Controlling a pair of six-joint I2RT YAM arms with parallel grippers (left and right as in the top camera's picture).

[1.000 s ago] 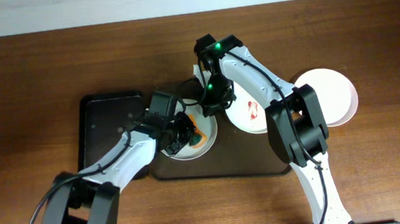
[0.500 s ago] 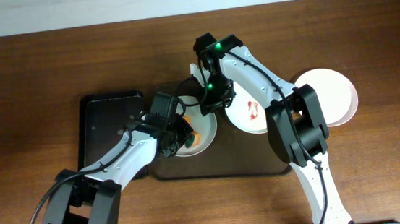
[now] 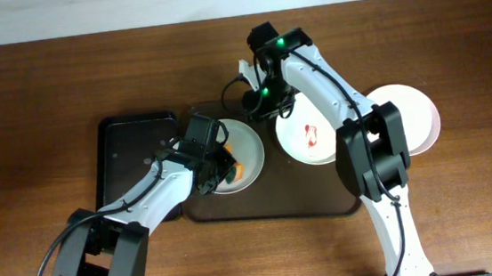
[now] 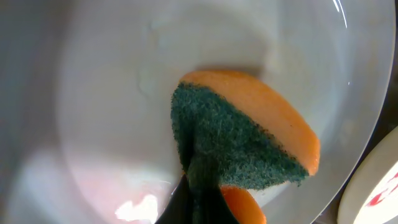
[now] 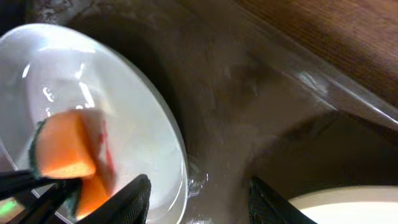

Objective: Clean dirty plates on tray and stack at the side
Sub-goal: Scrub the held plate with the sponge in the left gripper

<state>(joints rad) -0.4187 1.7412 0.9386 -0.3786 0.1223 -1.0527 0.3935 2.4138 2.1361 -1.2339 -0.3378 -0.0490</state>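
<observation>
The plate under the sponge has a red smear and its rim sits loose. My right gripper should hold the plate's rim (image 3: 257, 137) while my left gripper wipes.
Two white plates lie on the dark brown tray (image 3: 274, 204). The left plate (image 3: 248, 144) has my left gripper (image 3: 220, 165) over it, shut on a green-orange sponge (image 4: 249, 146) that presses on the plate's inside (image 4: 106, 106). The middle plate (image 3: 310, 137) carries a red sauce smear. A third white plate (image 3: 412, 119) lies on the bare wood to the right of the tray. My right gripper (image 3: 260, 108) is open and empty, above the tray's far edge between the two plates. Its fingers (image 5: 132, 200) are clear of the left plate's rim (image 5: 177, 146).
A narrower black tray (image 3: 131, 152) lies to the left of the brown one, partly under my left arm. My right arm crosses over the middle plate and the plate on the table. Brown wood tabletop (image 3: 466, 208) surrounds the trays.
My right gripper has drawn back from the left plate's rim toward the tray's far edge. My left gripper has shifted the sponge slightly on the left plate.
</observation>
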